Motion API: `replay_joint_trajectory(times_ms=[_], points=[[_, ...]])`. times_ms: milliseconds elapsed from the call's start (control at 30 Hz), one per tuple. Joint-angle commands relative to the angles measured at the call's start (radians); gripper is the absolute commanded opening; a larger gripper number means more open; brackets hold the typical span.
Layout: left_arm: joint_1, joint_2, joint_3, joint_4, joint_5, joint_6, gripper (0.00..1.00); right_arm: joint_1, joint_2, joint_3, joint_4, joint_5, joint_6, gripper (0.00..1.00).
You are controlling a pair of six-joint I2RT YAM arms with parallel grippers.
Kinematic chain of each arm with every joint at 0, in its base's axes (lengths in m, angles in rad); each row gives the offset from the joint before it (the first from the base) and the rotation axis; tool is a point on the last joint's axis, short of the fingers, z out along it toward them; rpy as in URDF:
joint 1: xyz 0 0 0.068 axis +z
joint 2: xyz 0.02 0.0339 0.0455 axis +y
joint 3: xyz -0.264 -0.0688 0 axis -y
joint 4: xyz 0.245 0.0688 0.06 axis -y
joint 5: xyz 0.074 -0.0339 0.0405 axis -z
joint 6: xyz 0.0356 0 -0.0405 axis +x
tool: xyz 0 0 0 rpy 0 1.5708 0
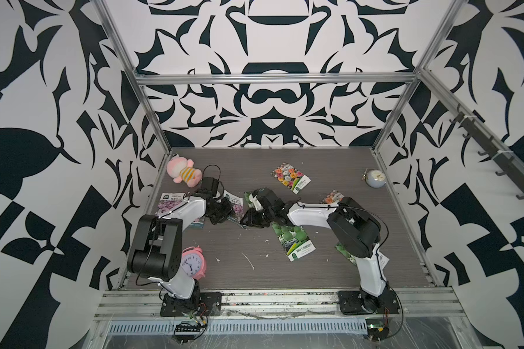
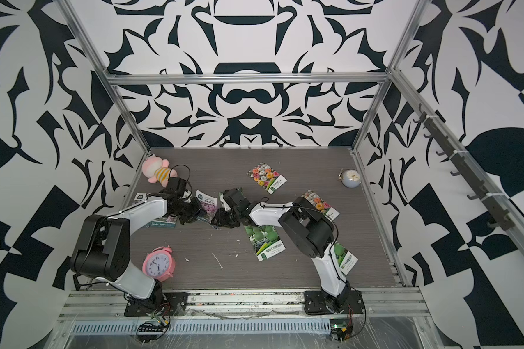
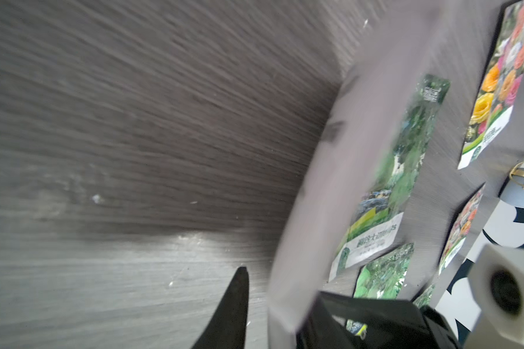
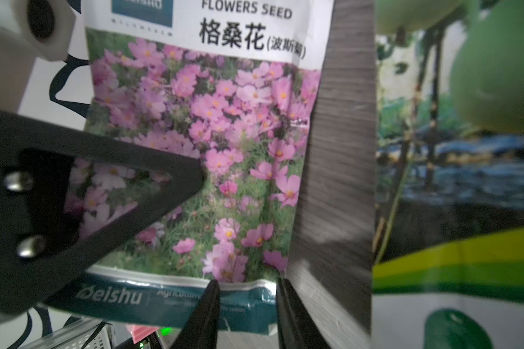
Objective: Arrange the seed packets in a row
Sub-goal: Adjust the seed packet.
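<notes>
I should pinch the purple packet's lower corner (image 4: pixel 253 308) with my right gripper while my left gripper is deep across the packet's front, so that my left gripper can take its bottom edge.
A purple-flower seed packet (image 1: pixel 234 201) (image 4: pixel 209 136) stands raised between my two facing grippers. My left gripper (image 1: pixel 225 213) (image 3: pixel 282 281) is shut on it, one finger across the printed face and the grey back (image 3: pixel 330 181) between its fingers. My right gripper (image 1: pixel 245 219) (image 4: pixel 245 281) is open, its fingertips at the packet's lower corner. Lying flat are two bloom packets (image 1: pixel 291 176) (image 1: pixel 332 198), gourd packets (image 1: pixel 294 241) (image 1: pixel 345 253) (image 1: pixel 248 198), and purple packets (image 1: pixel 171 204) (image 1: pixel 198 222) partly hidden under the left arm.
A pink plush toy (image 1: pixel 183 175) lies at the back left. A pink alarm clock (image 1: pixel 192 263) stands by the left arm's base, and a small white clock (image 1: pixel 375 179) sits at the back right. Metal frame posts and patterned walls enclose the grey table (image 1: pixel 224 169).
</notes>
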Motion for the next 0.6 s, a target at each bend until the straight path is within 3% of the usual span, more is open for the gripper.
replay_joint_trajectory(times_ms=[0, 133, 300, 500, 567], points=[[0.004, -0.025, -0.016, 0.021, 0.051, 0.004, 0.28, -0.012, -0.039, 0.011, 0.029, 0.005, 0.030, 0.44], [0.030, -0.076, -0.020, 0.077, 0.191, 0.008, 0.20, -0.054, -0.074, -0.075, 0.181, -0.075, 0.130, 0.52], [0.053, -0.138, -0.022, 0.187, 0.371, -0.027, 0.11, -0.119, -0.136, -0.197, 0.469, -0.153, 0.354, 0.64], [0.056, -0.210, -0.032, 0.398, 0.504, -0.156, 0.12, -0.163, -0.192, -0.203, 0.629, -0.217, 0.490, 0.66], [0.056, -0.228, -0.030, 0.441, 0.519, -0.188, 0.13, -0.163, -0.199, -0.194, 0.678, -0.227, 0.521, 0.61]])
